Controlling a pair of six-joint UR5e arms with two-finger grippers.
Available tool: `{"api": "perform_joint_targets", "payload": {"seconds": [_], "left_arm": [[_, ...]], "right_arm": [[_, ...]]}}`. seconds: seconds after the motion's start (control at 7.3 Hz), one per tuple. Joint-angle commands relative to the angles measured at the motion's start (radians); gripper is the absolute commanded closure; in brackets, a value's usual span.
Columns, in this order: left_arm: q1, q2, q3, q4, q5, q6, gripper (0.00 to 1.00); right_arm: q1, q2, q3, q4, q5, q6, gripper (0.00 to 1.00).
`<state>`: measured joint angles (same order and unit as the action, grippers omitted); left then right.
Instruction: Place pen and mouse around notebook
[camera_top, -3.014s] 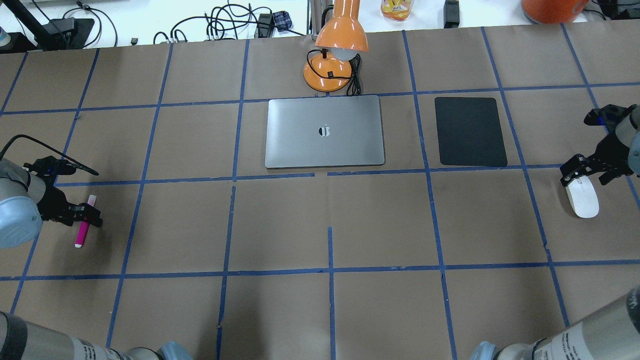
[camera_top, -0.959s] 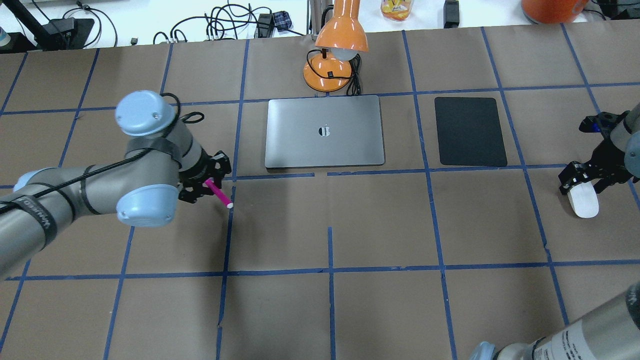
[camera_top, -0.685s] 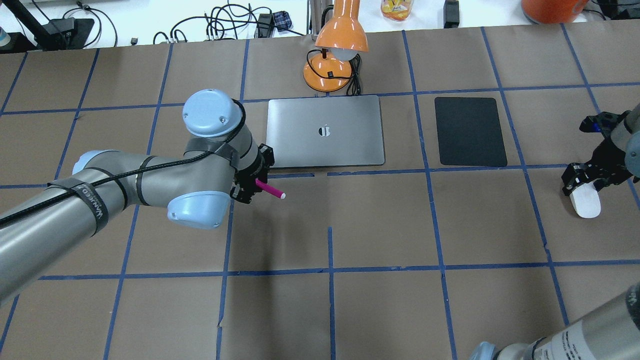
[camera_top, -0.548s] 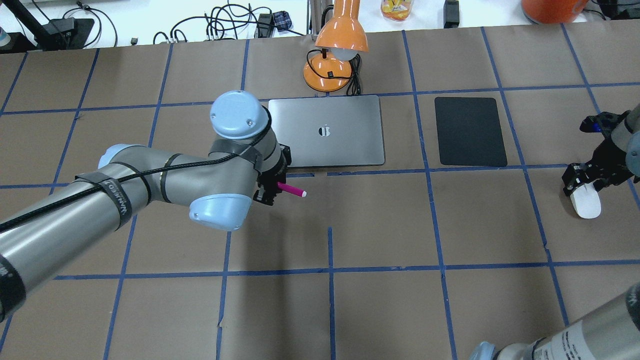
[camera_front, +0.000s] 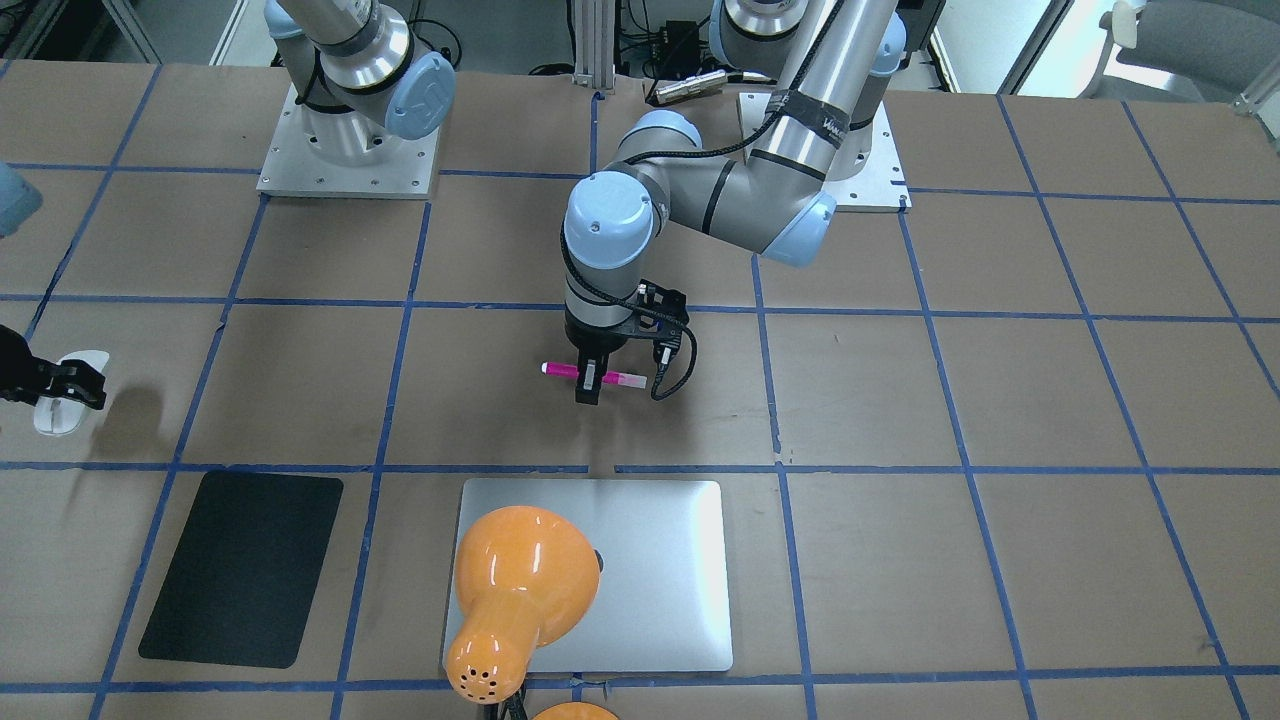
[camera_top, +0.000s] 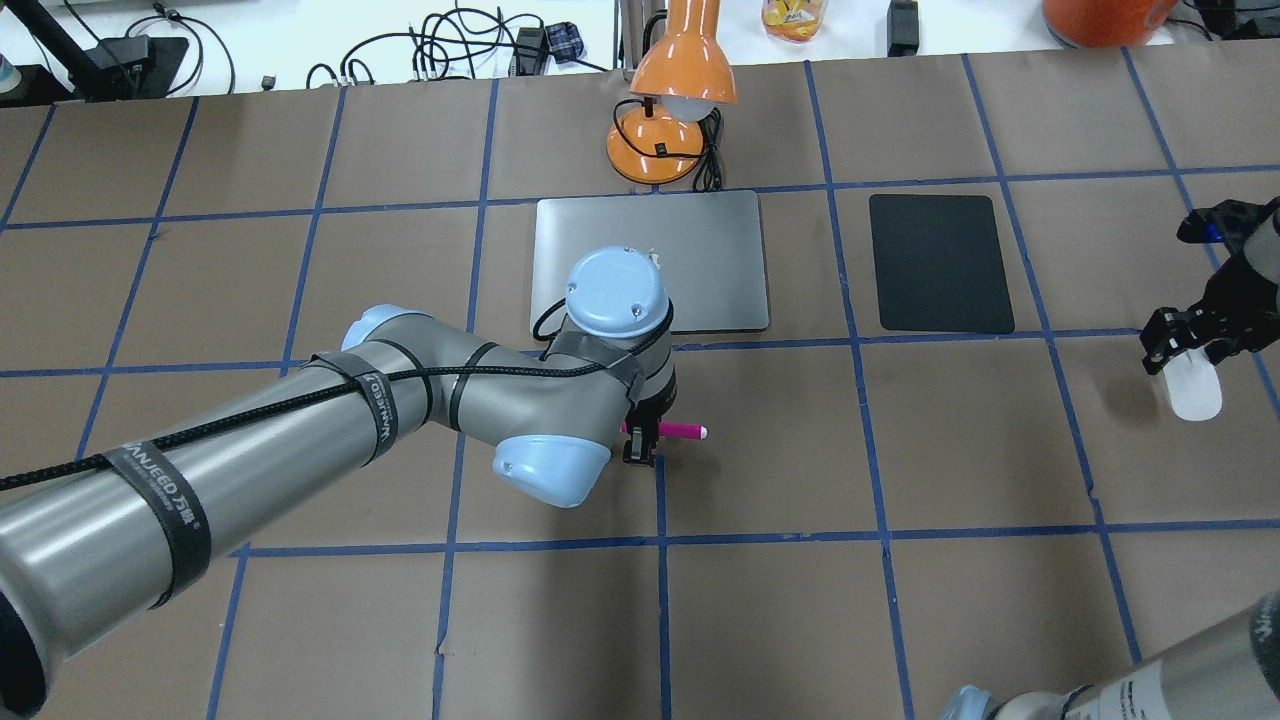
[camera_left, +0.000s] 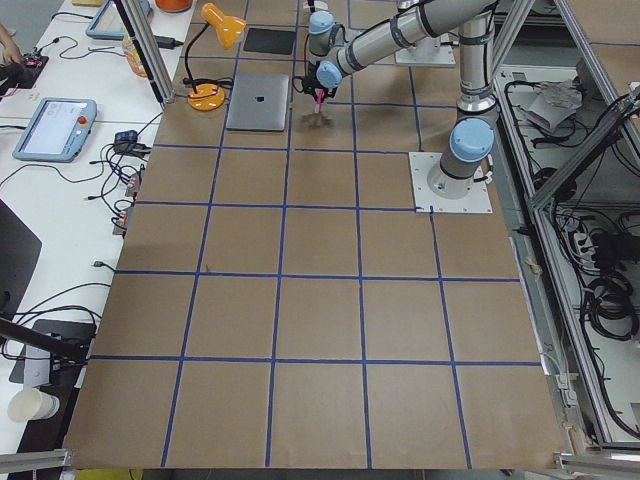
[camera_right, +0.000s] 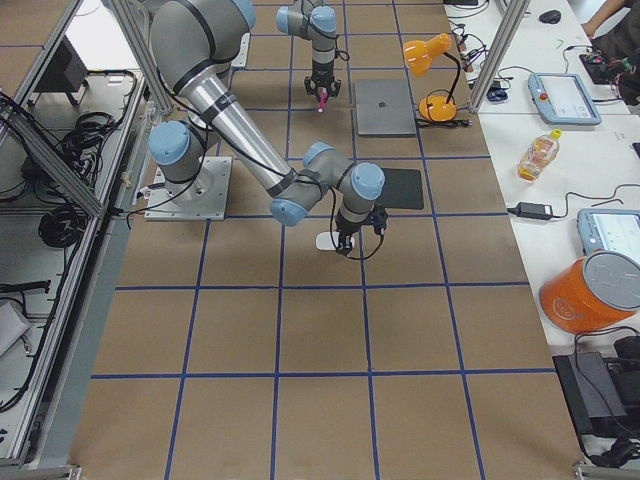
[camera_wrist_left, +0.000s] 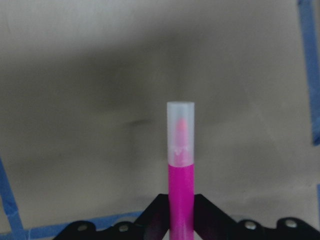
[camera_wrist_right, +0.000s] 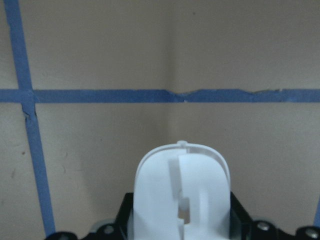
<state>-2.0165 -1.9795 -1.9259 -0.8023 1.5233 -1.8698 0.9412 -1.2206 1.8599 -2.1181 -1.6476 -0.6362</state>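
The robot's right gripper needs to release the white mouse around the middle of the thin black mat (camera_front: 240, 583).
The magenta pen (camera_top: 682, 431) hangs level just above the table, with my left gripper (camera_top: 642, 437) shut on its middle. It is on the robot's side of the silver-grey notebook (camera_top: 705, 250), about a hand's width from the notebook's near edge. The front-facing view shows the pen (camera_front: 624, 379) sticking out both sides of the left gripper (camera_front: 592, 378). Its pale cap (camera_wrist_left: 180, 131) points away in the left wrist view. At the far right, my right gripper (camera_top: 1190, 345) is shut on the white mouse (camera_top: 1193, 394), held slightly off the table. The mouse (camera_wrist_right: 182, 192) fills the lower part of the right wrist view.
A thin black mat (camera_top: 940, 262) lies to the right of the notebook. An orange desk lamp (camera_top: 665, 120) with a black cord stands just behind the notebook, its shade (camera_front: 520, 585) covering part of it from the front. Blue tape lines grid the brown table.
My left arm has carried the pen from the far left across to the spot in front of the notebook. The right gripper has closed on the mouse and raised it slightly.
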Motion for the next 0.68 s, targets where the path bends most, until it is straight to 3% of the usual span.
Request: {"api": "perform_joint_targets", "payload": {"seconds": [0.0, 0.27, 0.41, 0.55], "left_arm": [[-0.004, -0.002, 0.016, -0.011, 0.006, 0.000, 0.00], [0.030, 0.057, 0.031, -0.075, -0.008, 0.383, 0.00], [0.100, 0.101, 0.115, -0.198, -0.120, 0.497, 0.00], [0.134, 0.147, 0.213, -0.379, -0.158, 0.788, 0.00]], "right_arm": [[0.054, -0.027, -0.042, 0.023, 0.012, 0.056, 0.76], [0.161, -0.017, -0.089, 0.020, 0.022, 0.191, 0.77], [0.213, 0.008, -0.128, 0.015, 0.026, 0.264, 0.77], [0.261, 0.054, -0.184, 0.017, 0.046, 0.344, 0.76]]}}
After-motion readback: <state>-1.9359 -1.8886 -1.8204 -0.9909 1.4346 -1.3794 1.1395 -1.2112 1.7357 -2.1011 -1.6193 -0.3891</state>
